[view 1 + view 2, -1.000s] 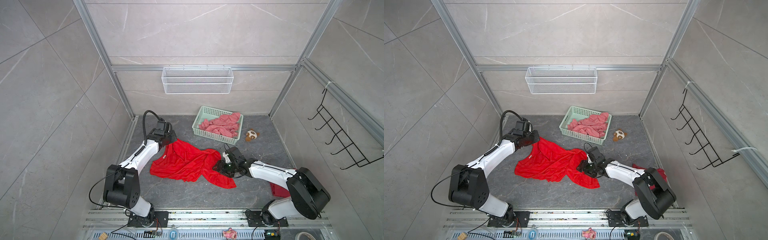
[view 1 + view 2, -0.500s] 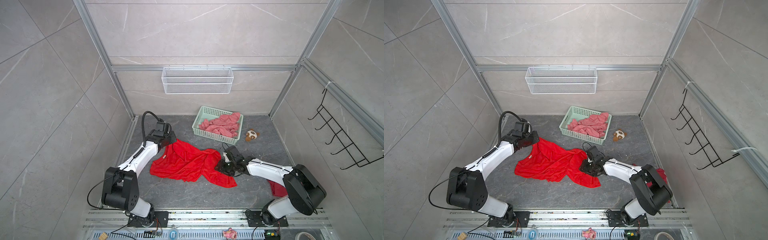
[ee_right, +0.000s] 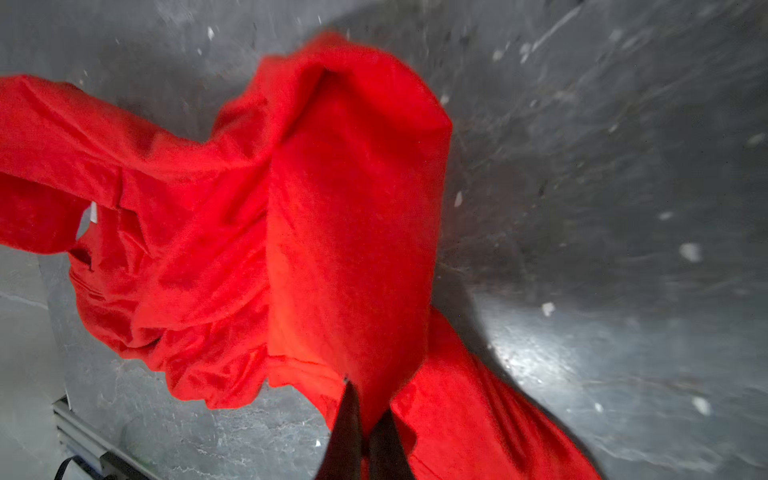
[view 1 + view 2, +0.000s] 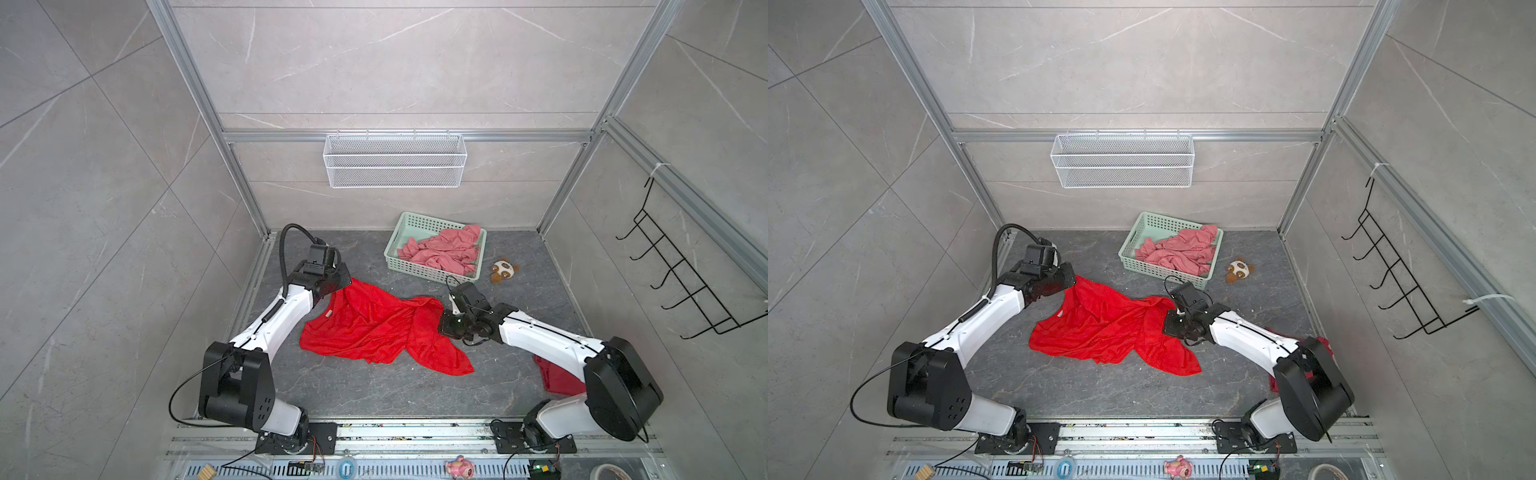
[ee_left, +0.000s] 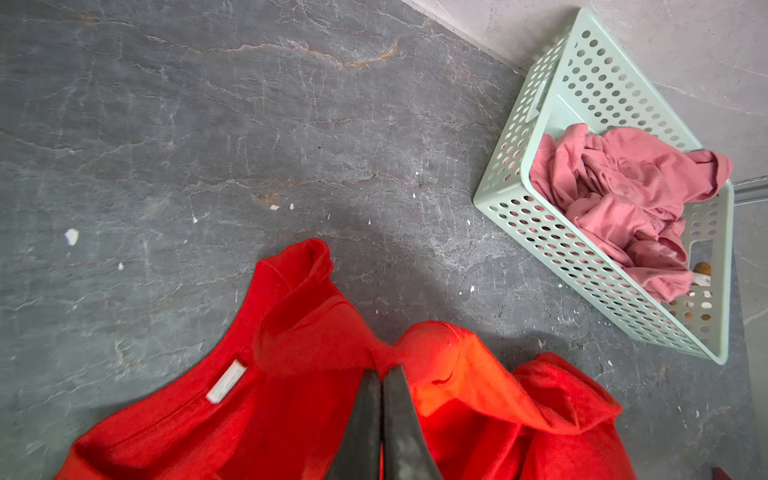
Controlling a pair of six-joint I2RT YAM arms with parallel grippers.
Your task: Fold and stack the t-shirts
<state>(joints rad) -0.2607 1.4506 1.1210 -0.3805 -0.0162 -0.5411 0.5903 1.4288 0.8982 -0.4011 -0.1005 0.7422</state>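
My left gripper is pinching the red t-shirt near the collar and the t-shirt bunches midway beyond that, so it should open, take the t-shirt's far edge midway (image 4: 389,295) and spread it.
A bright red t-shirt (image 4: 374,328) (image 4: 1108,328) lies crumpled on the dark stone floor between both arms. My left gripper (image 4: 345,283) (image 4: 1073,285) is shut on its far-left edge near the collar; the left wrist view shows the jaws (image 5: 382,372) pinching red cloth beside the white label (image 5: 226,380). My right gripper (image 4: 441,323) (image 4: 1165,323) is shut on the shirt's right edge, with a fold bunched between its jaws (image 3: 368,399). Salmon-pink t-shirts (image 4: 440,251) (image 5: 615,199) fill the basket. A darker crimson t-shirt (image 4: 557,378) lies partly hidden under my right arm.
The mint-green basket (image 4: 428,272) (image 4: 1163,270) (image 5: 582,266) stands at the back, right of centre. A small plush toy (image 4: 503,270) (image 4: 1239,270) lies beside it. A white wire shelf (image 4: 395,160) hangs on the back wall, a black hook rack (image 4: 681,286) on the right wall.
My right gripper has closed on the red shirt's right edge. The left arm still holds its corner and has hardly moved.
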